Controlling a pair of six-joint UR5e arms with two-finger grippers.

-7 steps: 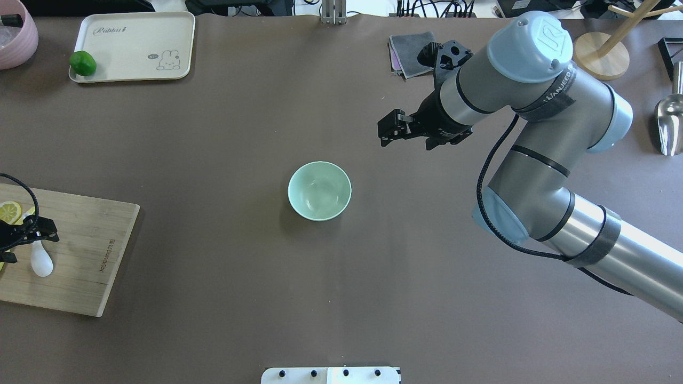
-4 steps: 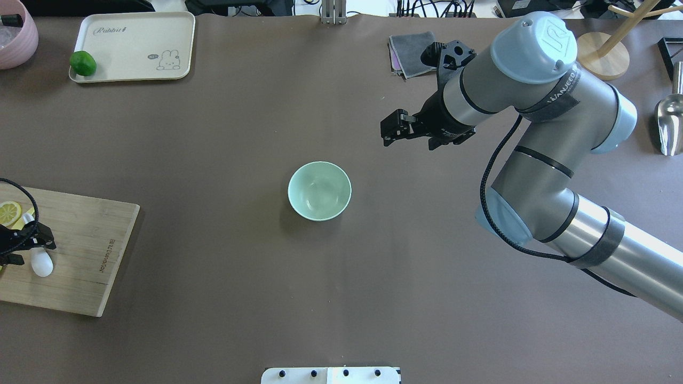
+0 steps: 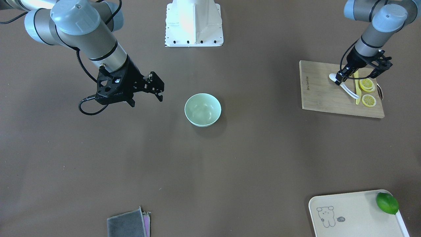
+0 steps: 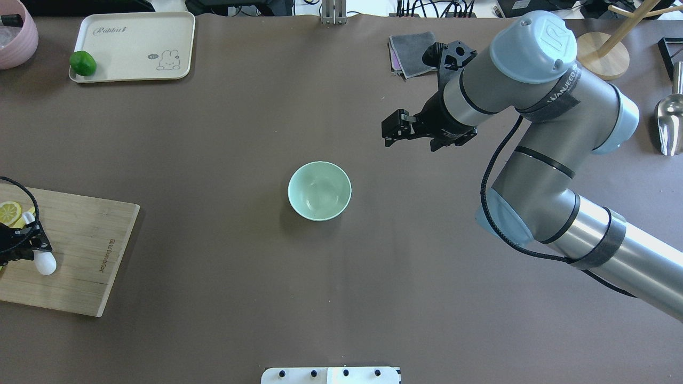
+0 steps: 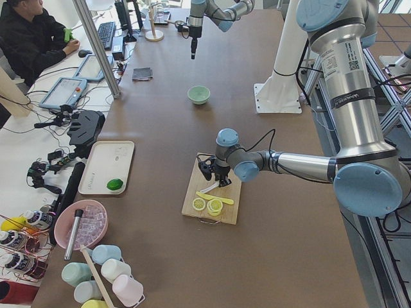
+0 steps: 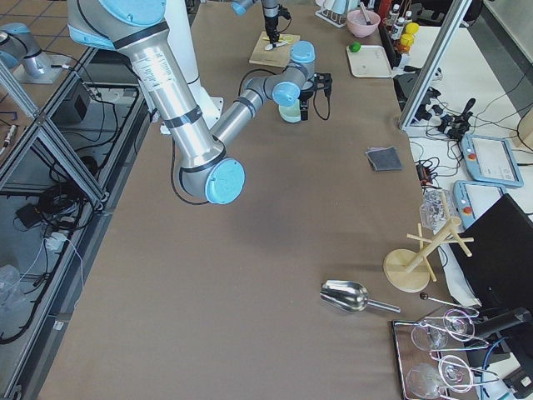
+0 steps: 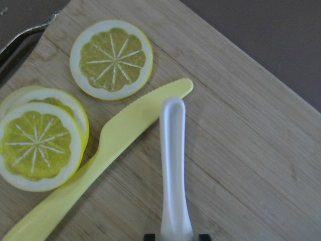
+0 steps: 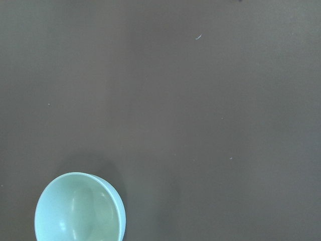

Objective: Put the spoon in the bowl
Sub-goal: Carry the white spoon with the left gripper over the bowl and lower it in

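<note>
I need to release the white spoon with my left gripper on the mint-green bowl's rim (image 3: 209, 125) farthest from the white stand, scoop inside.
The white spoon (image 7: 172, 165) lies on the bamboo cutting board (image 4: 80, 250) at the table's left edge, its handle beside a yellow knife (image 7: 115, 150). My left gripper (image 3: 338, 80) is down on the spoon's neck, just behind the scoop (image 4: 46, 264). In the left wrist view its fingertips (image 7: 203, 236) stand tight against both sides of the neck. The mint-green bowl (image 4: 319, 191) stands empty at the table's middle, far from the spoon. My right gripper (image 4: 392, 132) hangs open and empty above the table, beyond and to the right of the bowl (image 8: 77, 211).
Lemon slices (image 3: 368, 99) lie on the board beside the knife. A cream tray (image 4: 133, 45) with a lime (image 4: 82, 63) and a pink bowl (image 4: 16, 32) sit at the far left. A grey cloth (image 4: 408, 50), a wooden stand (image 4: 603, 56) and a metal scoop (image 4: 669, 125) are at the far right.
My left gripper has sunk lower onto the spoon and now covers more of its scoop. My right arm has drifted slightly to the right.
</note>
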